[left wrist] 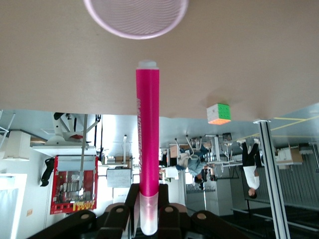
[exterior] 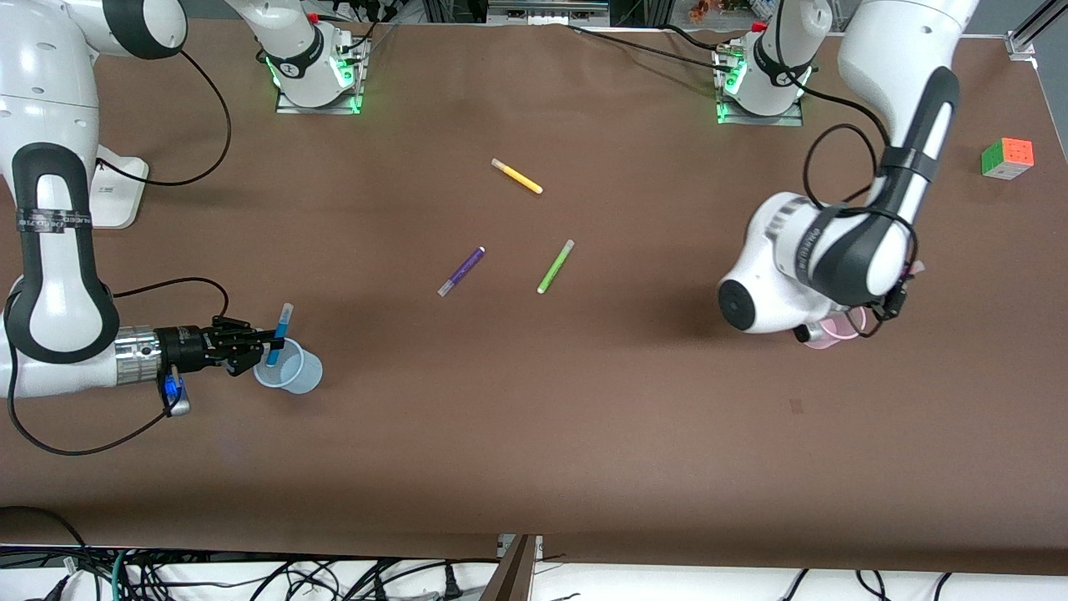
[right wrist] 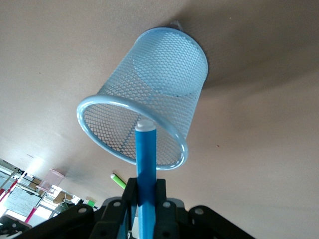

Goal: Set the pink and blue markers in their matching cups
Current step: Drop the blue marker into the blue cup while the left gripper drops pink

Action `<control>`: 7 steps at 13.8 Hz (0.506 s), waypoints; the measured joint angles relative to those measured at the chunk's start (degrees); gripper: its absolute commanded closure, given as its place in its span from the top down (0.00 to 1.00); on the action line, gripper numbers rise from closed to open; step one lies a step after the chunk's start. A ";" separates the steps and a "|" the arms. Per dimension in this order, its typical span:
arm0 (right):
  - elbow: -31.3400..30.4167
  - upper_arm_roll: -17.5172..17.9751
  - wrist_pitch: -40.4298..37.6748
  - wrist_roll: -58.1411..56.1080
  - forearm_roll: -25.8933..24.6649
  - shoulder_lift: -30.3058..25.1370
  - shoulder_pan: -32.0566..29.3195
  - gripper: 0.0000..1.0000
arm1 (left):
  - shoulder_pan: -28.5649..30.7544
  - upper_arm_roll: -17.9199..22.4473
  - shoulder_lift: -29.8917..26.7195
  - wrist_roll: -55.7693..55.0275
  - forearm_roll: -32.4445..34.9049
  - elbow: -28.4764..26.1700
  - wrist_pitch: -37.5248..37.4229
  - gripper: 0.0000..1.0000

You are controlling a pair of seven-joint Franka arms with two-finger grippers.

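Next, my left gripper releases the pink marker inside the mesh pink cup (exterior: pixel 838 329) (left wrist: pixel 137 13). The marker will lean there against the cup's rim.
My right gripper (exterior: pixel 265 342) is shut on the blue marker (exterior: pixel 280 332) and holds it tilted, its lower end at the rim of the pale blue cup (exterior: pixel 289 368). In the right wrist view the gripper (right wrist: pixel 146 196) grips the blue marker (right wrist: pixel 146 164), whose tip points into the mouth of the blue cup (right wrist: pixel 149 99). My left gripper (left wrist: pixel 148 199) is shut on the pink marker (left wrist: pixel 148 144), which points at the pink cup (left wrist: pixel 135 22) from just short of its rim. In the front view the left arm's wrist hides that gripper and most of the pink cup (exterior: pixel 837 331).
A yellow marker (exterior: pixel 517 177), a purple marker (exterior: pixel 461 271) and a lime-green marker (exterior: pixel 556 266) lie mid-table. A colour cube (exterior: pixel 1007 158) sits toward the left arm's end of the table and also shows in the left wrist view (left wrist: pixel 219 113).
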 measured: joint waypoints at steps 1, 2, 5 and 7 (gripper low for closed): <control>0.05 0.12 -0.10 0.00 0.02 -0.02 0.00 0.57 | 1.30 0.04 0.30 -0.02 0.01 0.00 1.49 0.00; 0.13 0.24 -0.44 0.00 0.03 -0.06 0.01 0.57 | 2.20 0.04 0.98 -0.30 0.01 -0.01 2.39 0.00; 0.65 0.31 -1.78 0.00 0.05 -0.31 0.00 0.57 | 2.28 -0.11 4.70 -4.15 0.36 -0.04 3.07 0.00; 1.35 0.31 -3.56 0.00 0.08 -0.78 -0.01 0.57 | 1.78 -0.17 6.28 -6.87 0.74 -0.03 3.08 0.00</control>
